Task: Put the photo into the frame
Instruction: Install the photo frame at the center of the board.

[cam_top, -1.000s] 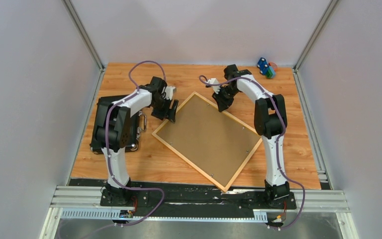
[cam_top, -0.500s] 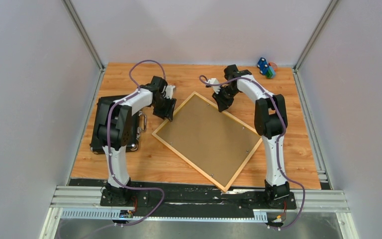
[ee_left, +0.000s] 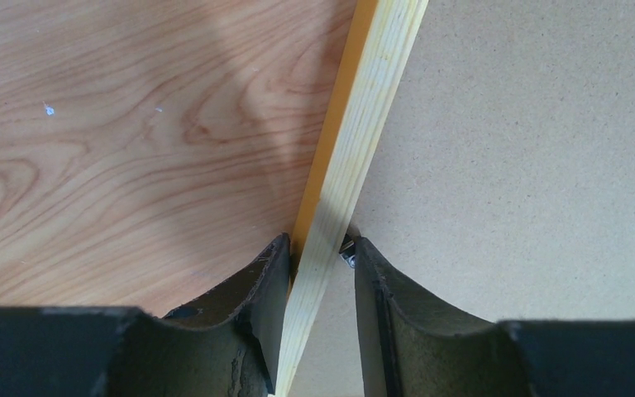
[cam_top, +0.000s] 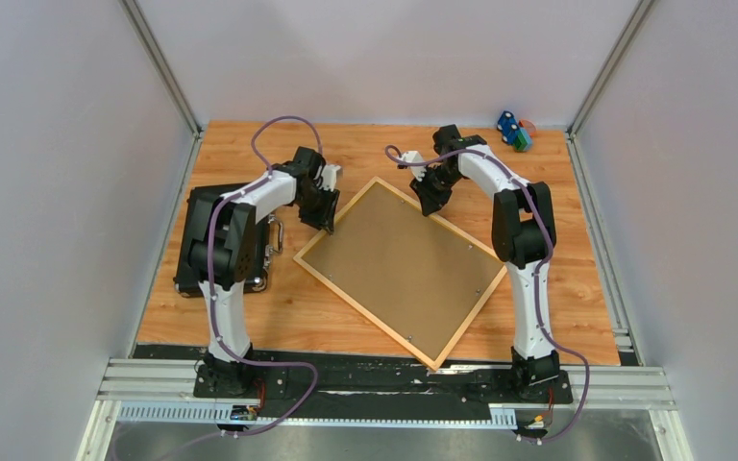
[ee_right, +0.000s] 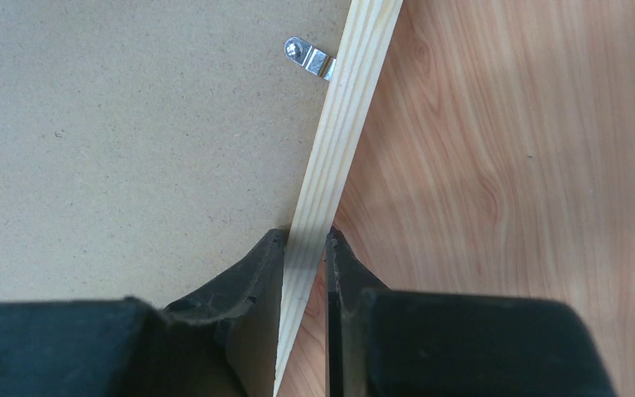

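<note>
A metal clip is between my left gripper's finger and the rail, so next I open that gripper and take the rail (ee_left: 344, 165) past the clip before I turn the frame.
The frame (cam_top: 365, 312) lies face down and askew on the table, with the brown backing board (cam_top: 399, 264) filling it. The photo is hidden. My left gripper (cam_top: 325, 216) straddles the upper-left rail (ee_left: 372, 107). Its jaws are still slightly open, the left finger against the rail's outer side and the right finger a sliver off it by a small metal clip (ee_left: 347, 255). My right gripper (cam_top: 430, 202) is shut on the upper-right rail (ee_right: 343, 132), one finger over the board (ee_right: 132, 141) and one over the table.
A black case (cam_top: 196, 204) sits at the left under my left arm. Small coloured toys (cam_top: 513, 130) lie in the far right corner. A metal turn clip (ee_right: 308, 58) holds the backing just ahead of my right fingers. Grey walls enclose the table.
My left gripper's jaws have narrowed around the frame's rail and the gripper has settled lower onto it. The right arm and the frame have not moved.
</note>
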Robot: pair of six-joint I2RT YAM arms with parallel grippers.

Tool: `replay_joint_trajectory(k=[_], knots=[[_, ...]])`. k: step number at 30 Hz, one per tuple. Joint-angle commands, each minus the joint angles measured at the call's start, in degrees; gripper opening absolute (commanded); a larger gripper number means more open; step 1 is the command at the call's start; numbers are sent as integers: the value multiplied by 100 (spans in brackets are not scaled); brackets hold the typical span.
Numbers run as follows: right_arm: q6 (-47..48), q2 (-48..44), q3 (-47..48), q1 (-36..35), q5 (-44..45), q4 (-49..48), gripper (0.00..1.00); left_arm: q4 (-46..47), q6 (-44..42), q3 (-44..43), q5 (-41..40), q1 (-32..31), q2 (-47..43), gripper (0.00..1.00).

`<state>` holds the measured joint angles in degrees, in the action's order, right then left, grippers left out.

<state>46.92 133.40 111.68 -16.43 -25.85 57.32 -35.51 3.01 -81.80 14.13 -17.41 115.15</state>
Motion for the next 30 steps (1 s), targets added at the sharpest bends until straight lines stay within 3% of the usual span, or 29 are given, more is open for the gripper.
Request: replay_joint_trajectory(k=[1, 12, 22, 30], knots=[[301, 512, -346, -46, 620, -555, 0, 373, -38, 229, -708, 56, -96, 41], [298, 519, -395, -51, 668, -593, 0, 552, -1, 528, -657, 56, -642, 38], [268, 529, -427, -43, 687, -600, 0, 413, 16, 327, -427, 56, -653, 71], [156, 489, -411, -36, 487, -683, 0, 384, -94, 324, -103, 101, -847, 81]])
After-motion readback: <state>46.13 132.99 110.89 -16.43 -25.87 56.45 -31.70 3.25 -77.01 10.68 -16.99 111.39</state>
